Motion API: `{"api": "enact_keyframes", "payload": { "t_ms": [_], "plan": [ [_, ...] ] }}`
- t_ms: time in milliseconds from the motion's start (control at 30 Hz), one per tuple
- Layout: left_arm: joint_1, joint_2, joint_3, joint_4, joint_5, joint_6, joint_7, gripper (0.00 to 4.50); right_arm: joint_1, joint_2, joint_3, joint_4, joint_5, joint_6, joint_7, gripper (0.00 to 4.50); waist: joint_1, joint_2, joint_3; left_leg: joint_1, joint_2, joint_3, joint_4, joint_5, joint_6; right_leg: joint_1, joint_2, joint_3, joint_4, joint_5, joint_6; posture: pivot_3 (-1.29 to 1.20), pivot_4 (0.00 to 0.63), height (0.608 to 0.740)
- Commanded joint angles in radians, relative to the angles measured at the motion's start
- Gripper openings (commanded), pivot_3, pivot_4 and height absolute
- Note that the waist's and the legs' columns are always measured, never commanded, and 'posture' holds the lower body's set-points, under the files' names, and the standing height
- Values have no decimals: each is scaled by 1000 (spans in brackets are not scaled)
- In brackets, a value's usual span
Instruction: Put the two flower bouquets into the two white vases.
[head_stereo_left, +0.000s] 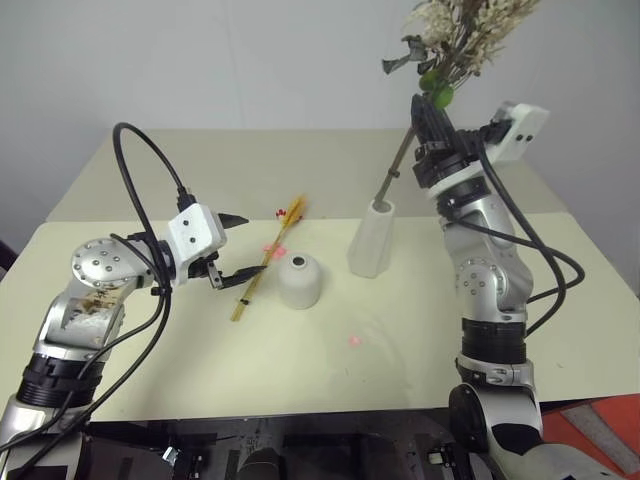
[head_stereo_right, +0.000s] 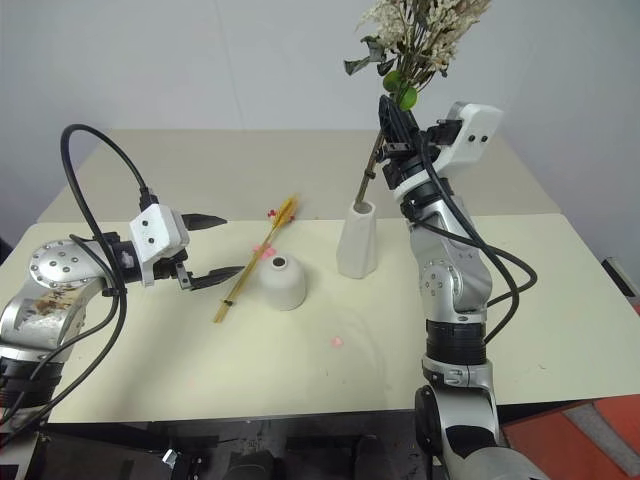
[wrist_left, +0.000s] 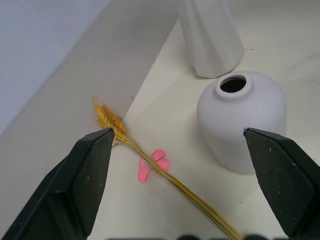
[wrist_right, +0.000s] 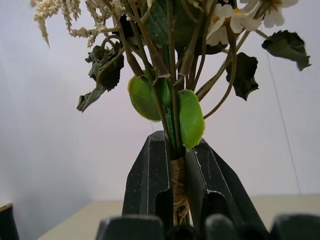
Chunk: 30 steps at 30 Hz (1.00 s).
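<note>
Next, my right gripper releases the bushy beige bouquet with its stems down in the opening of the taller white vase (head_stereo_left: 381, 207).
My right gripper (head_stereo_left: 432, 118) is shut on the stems of the bushy beige bouquet (head_stereo_left: 465, 35) and holds it up above the taller white vase (head_stereo_left: 372, 240). The bouquet's long stem slants down to the vase's mouth. In the right wrist view the fingers (wrist_right: 150, 175) clamp the wrapped stems under green leaves. The slim golden wheat bouquet (head_stereo_left: 258, 275) lies flat on the table, just left of the short rounded vase (head_stereo_left: 299, 280). My left gripper (head_stereo_left: 253, 243) hovers open over the wheat bouquet's lower stalks, with nothing between its fingers; in the left wrist view the wheat bouquet (wrist_left: 165, 172) lies ahead of it.
A loose pink petal (head_stereo_left: 354, 341) lies on the cream table (head_stereo_left: 200, 360) in front of the vases. A second table (head_stereo_left: 230, 170) butts against the far edge. A white wall stands behind.
</note>
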Motion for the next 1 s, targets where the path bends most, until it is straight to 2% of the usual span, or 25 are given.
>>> {"api": "enact_keyframes", "payload": {
  "t_ms": [33,633,1000],
  "plan": [
    [-4,15,31,-28,-7,0,7,4500,-5,-6,-4,-11,-11,-26,14,178,0,0,0,0,0,0,0,0,0,0,0,0,0,0,0,0,150,740],
    [-7,11,26,-29,-6,-6,10,4500,39,2,4,-39,-32,-16,19,178,-1,0,0,0,0,0,0,0,0,0,0,0,0,0,0,0,150,740],
    [-31,-1,12,-10,-3,-12,8,4500,45,9,36,9,-74,-53,59,178,-1,0,0,0,0,0,0,0,0,0,0,0,0,0,0,0,150,740]
  ]
}}
